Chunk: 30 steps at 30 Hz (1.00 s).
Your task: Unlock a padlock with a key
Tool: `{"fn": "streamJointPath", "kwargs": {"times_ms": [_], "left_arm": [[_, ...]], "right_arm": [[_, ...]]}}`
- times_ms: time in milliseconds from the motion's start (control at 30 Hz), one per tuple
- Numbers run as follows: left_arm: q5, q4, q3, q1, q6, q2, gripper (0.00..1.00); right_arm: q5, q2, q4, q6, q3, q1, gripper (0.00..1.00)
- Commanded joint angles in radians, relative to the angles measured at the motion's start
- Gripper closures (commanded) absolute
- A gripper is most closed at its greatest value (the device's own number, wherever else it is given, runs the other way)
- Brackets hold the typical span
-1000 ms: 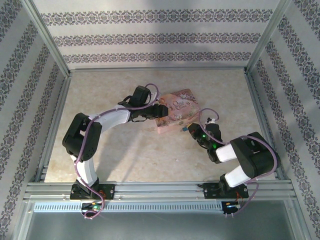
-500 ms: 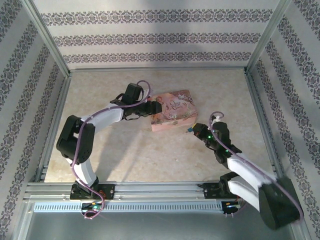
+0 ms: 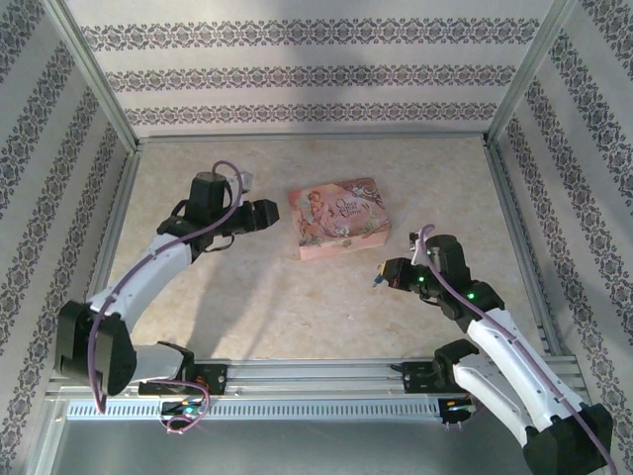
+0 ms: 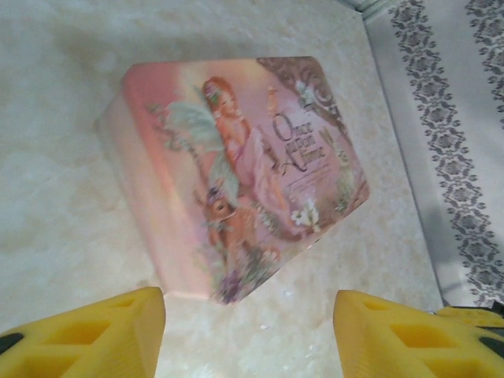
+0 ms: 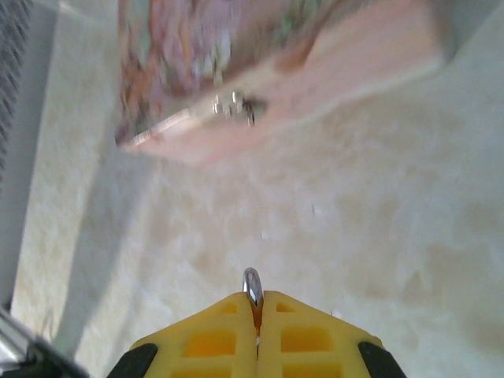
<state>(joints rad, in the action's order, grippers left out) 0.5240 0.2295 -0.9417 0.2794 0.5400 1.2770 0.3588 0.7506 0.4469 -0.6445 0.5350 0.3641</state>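
Observation:
The robot's right gripper will release the padlock on the bare table (image 3: 343,305) in front of the metal clasp of the pink tin.
My right gripper (image 3: 382,275) hangs just off the front right corner of the pink tin (image 3: 338,220), a little above the table. It is shut on the padlock (image 3: 376,280), whose blue body shows at the fingertips from above. In the right wrist view its silvery shackle (image 5: 251,287) pokes out between the closed yellow fingers (image 5: 213,331). My left gripper (image 3: 269,213) stands open to the left of the tin, apart from it. The left wrist view has nothing between the yellow fingertips (image 4: 94,331), and the tin (image 4: 236,165) lies ahead. The key is hidden.
The tin's small metal clasp (image 5: 235,104) faces my right gripper. Patterned walls and metal rails (image 3: 514,208) close in the marble tabletop (image 3: 297,307) on three sides. Bare table lies in front of the tin, between the two arms.
My left gripper has pulled back leftward off the tin and its jaws have widened. My right arm has drawn away from the tin toward the front, still shut on the padlock.

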Motion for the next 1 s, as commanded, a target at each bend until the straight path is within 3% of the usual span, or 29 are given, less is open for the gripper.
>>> {"fn": "streamJointPath", "kwargs": {"times_ms": [0, 233, 533, 733, 967], "left_arm": [[-0.087, 0.051, 0.069, -0.022, -0.052, -0.088, 0.38], [-0.115, 0.086, 0.145, -0.053, -0.062, -0.172, 0.36], [-0.115, 0.099, 0.144, -0.07, -0.07, -0.176, 0.36], [-0.118, 0.106, 0.149, -0.081, -0.079, -0.178, 0.35], [-0.12, 0.11, 0.152, -0.096, -0.08, -0.179, 0.35]], "right_arm": [[0.046, 0.05, 0.106, 0.053, 0.056, 0.055, 1.0], [0.028, 0.29, 0.025, 0.034, 0.092, 0.18, 1.0], [0.08, 0.586, -0.118, 0.022, 0.135, 0.231, 1.0], [0.117, 0.703, -0.192, 0.023, 0.146, 0.24, 1.0], [0.131, 0.77, -0.212, 0.033, 0.163, 0.24, 0.88]]}}
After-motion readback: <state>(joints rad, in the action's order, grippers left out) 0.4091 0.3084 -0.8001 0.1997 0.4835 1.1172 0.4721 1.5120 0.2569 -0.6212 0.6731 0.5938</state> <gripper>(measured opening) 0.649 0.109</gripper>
